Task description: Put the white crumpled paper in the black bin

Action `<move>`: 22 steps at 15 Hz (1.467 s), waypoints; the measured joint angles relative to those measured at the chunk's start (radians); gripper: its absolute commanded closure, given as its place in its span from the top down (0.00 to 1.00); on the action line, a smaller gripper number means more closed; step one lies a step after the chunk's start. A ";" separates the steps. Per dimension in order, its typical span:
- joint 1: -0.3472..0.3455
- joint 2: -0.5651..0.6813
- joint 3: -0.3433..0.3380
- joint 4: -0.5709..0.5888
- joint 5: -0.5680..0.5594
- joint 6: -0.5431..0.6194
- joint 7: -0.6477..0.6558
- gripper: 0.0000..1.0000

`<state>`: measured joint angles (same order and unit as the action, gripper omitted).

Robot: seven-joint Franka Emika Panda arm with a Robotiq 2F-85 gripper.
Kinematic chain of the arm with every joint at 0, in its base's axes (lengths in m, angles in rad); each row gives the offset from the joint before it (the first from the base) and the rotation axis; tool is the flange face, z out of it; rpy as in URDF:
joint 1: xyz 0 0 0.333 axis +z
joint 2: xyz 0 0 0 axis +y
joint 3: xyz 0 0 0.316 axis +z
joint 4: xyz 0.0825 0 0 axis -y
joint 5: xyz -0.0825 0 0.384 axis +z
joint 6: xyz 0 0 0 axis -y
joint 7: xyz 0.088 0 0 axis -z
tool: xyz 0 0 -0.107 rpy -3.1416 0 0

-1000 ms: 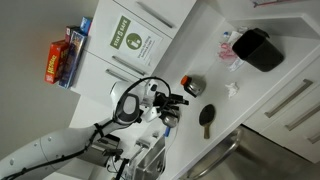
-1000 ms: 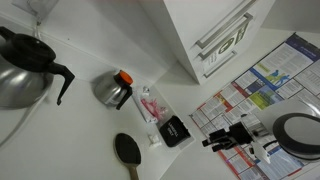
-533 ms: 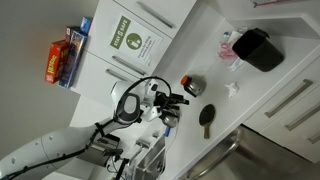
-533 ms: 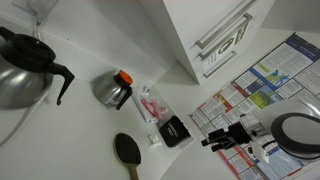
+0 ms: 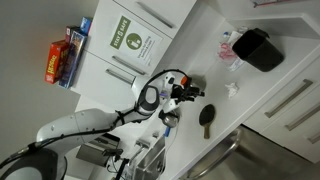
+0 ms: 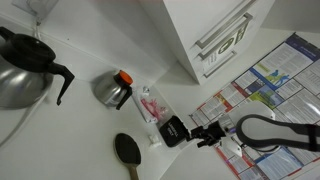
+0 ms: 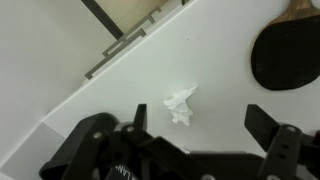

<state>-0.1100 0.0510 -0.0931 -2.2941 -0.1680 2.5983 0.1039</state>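
The white crumpled paper's end (image 5: 232,86) (image 7: 182,119) nearest the pink-and-white packet is the next place my gripper should go to and close on.
The white crumpled paper (image 7: 180,104) lies on the white counter, just ahead of my gripper (image 7: 185,140) and between its two spread fingers. The gripper is open and empty. In both exterior views the paper (image 5: 232,89) (image 6: 155,141) is a small white scrap. The black bin (image 5: 258,48) stands at the far end of the counter; it also shows in an exterior view (image 6: 173,131), right beside the gripper (image 6: 204,136). In an exterior view the gripper (image 5: 190,92) hangs short of the paper.
A black round paddle (image 5: 207,118) (image 7: 290,50) lies near the paper. A silver jug with a red lid (image 5: 190,84) (image 6: 112,88), a pink-and-white packet (image 6: 150,103) and a dark kettle (image 6: 25,68) stand on the counter. Cabinet doors with bar handles (image 6: 225,30) run alongside.
The arm has reached forward over the counter. The gripper moved closer to the paper and the bin. It stays open.
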 measured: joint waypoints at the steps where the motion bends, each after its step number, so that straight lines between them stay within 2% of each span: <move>1: 0.000 0.051 -0.004 0.036 0.000 0.021 -0.001 1.00; 4: -0.001 0.209 -0.014 0.158 0.002 0.062 -0.003 1.00; 9: -0.003 0.414 -0.015 0.343 0.040 0.067 -0.039 1.00; 16: -0.003 0.603 -0.014 0.549 0.090 0.053 -0.043 1.00; 22: -0.010 0.711 0.005 0.669 0.123 -0.002 -0.043 1.00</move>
<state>-0.1204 0.7619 -0.0879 -1.6253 -0.0451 2.5966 0.0610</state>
